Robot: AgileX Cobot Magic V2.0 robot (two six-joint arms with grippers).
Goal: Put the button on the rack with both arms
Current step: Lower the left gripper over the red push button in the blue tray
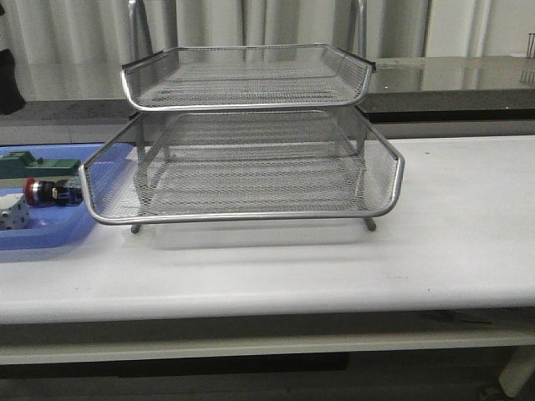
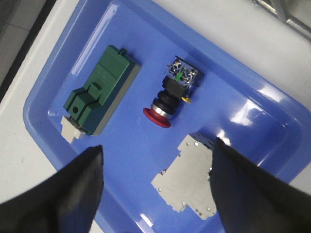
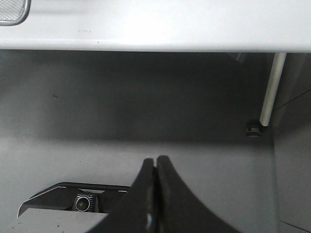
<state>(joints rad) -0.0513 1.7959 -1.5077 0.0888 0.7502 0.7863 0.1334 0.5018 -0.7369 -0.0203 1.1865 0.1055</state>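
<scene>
The robot's left gripper should close on the black middle (image 1: 52, 192) (image 2: 170, 98) of the button, between the button's red head and its clear end, in the blue tray.
The button (image 2: 171, 95) lies on its side in the blue tray (image 2: 121, 165), red head towards my fingers; in the front view the button (image 1: 46, 191) lies at the far left beside the rack. My left gripper (image 2: 158, 148) is open above the tray, its fingers (image 2: 77, 189) spread wide, holding nothing. The rack (image 1: 251, 159) stands mid-table, silver mesh trays empty, two tiers showing. My right gripper (image 3: 155, 162) is shut and empty, out past the table's front edge, over the floor. Of my arms, only a left fingertip shows in the front view.
In the blue tray (image 1: 42, 238), a green block (image 2: 99, 90) lies beside the button and a grey-white block (image 2: 187, 174) lies near my left fingers. The white table (image 1: 451, 234) extends right of the rack. A table leg (image 3: 271, 87) stands in the right wrist view.
</scene>
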